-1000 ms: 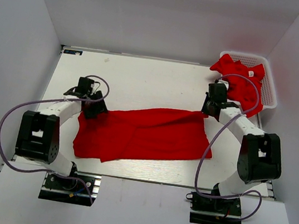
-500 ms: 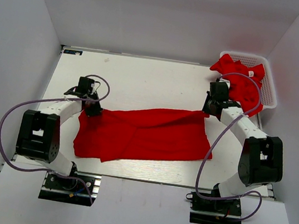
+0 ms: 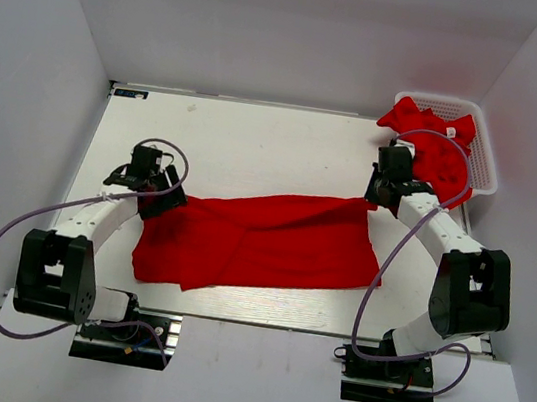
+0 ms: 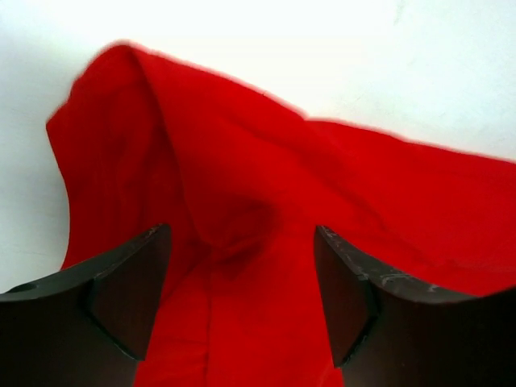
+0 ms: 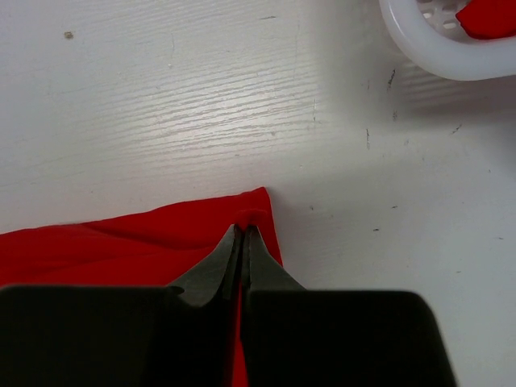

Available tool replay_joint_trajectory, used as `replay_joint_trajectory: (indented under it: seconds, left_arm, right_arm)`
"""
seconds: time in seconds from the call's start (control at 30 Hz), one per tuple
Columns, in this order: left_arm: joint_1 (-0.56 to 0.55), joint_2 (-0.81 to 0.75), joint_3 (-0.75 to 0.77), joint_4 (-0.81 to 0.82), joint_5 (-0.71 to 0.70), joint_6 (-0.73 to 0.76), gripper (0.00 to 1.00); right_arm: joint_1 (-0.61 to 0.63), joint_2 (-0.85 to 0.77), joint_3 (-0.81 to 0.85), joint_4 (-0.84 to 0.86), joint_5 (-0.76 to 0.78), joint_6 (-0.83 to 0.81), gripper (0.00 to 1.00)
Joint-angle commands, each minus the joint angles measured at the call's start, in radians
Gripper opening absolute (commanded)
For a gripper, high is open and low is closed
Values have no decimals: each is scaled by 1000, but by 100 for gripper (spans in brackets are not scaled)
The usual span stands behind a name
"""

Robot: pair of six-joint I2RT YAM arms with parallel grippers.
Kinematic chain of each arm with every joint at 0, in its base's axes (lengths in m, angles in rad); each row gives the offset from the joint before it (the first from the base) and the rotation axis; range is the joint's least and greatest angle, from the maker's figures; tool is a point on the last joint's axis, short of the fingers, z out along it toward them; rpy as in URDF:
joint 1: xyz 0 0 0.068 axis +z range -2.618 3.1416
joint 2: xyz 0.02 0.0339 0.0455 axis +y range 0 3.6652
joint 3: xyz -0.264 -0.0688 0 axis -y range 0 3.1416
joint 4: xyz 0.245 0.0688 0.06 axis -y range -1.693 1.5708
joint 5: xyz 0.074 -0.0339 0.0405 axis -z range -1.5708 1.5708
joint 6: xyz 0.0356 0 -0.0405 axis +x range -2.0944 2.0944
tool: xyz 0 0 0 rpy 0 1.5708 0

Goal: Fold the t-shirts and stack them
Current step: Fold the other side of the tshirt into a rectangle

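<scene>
The red t-shirt's top edge slants toward its wrinkled end; my left gripper needs to pinch the t-shirt's loose fold (image 4: pixel 222 232), straightening that edge before folding.
A red t-shirt (image 3: pixel 263 241) lies spread across the middle of the table, folded lengthwise with a wrinkled left end. My left gripper (image 3: pixel 161 197) hovers over its upper-left corner, jaws open, with only loose fabric (image 4: pixel 266 185) below them and nothing pinched between the fingers (image 4: pixel 133 278). My right gripper (image 3: pixel 376 199) is shut on the shirt's upper-right corner (image 5: pixel 262 205), which it pinches right at the tips (image 5: pixel 243 229). More red t-shirts (image 3: pixel 434 145) are heaped in the basket.
The white lattice basket (image 3: pixel 487 165) stands at the back right, its rim (image 5: pixel 435 60) just beyond my right gripper. White walls close in the table on three sides. Bare tabletop (image 3: pixel 256 149) lies behind the shirt.
My left gripper has opened wider and drawn back slightly to the left, the arm's elbow moving toward the front. The right gripper has kept its grip.
</scene>
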Motion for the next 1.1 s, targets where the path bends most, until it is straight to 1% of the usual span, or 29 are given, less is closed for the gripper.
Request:
replay_joint_trajectory:
  seconds: [0.0,0.17,0.27,0.33,0.43,0.63,0.73,0.77,0.83,0.87,0.93,0.97,1.07]
  left_arm:
    - [-2,-18,-43,-5,-16,-8,82]
    - [-2,6,-57,30,12,-8,80]
    - [-2,20,-66,39,12,-8,74]
    - [-2,20,-66,70,36,-8,68]
    - [-2,20,-87,105,58,-8,67]
    - [-2,52,-87,96,49,-8,67]
    - [-2,52,-87,108,49,-8,57]
    - [-2,52,-87,118,61,-8,46]
    - [-2,52,-87,127,73,-8,33]
    - [-2,52,-77,127,73,-8,18]
    - [-2,52,-64,127,73,-8,4]
    - [-2,43,-49,127,73,-8,0]
    - [7,17,-37,127,84,-8,0]
  right_arm:
    - [-6,-27,31,-13,10,-19,0]
    - [-6,-26,29,-11,6,-18,0]
    - [-4,-26,29,-13,10,-18,0]
    - [-6,-21,30,-11,8,-18,0]
    - [-6,-21,30,-11,13,-18,0]
    - [-6,-24,34,-14,16,-16,0]
    - [-7,-23,32,-14,11,-15,0]
    - [-6,-21,30,-11,14,-18,0]
    - [-7,-21,32,-16,13,-15,0]
    - [-9,-21,30,-16,16,-16,0]
    - [-6,-20,29,-19,19,-16,0]
    - [-7,-20,27,-19,17,-16,0]
    - [-6,-21,26,-20,25,-18,0]
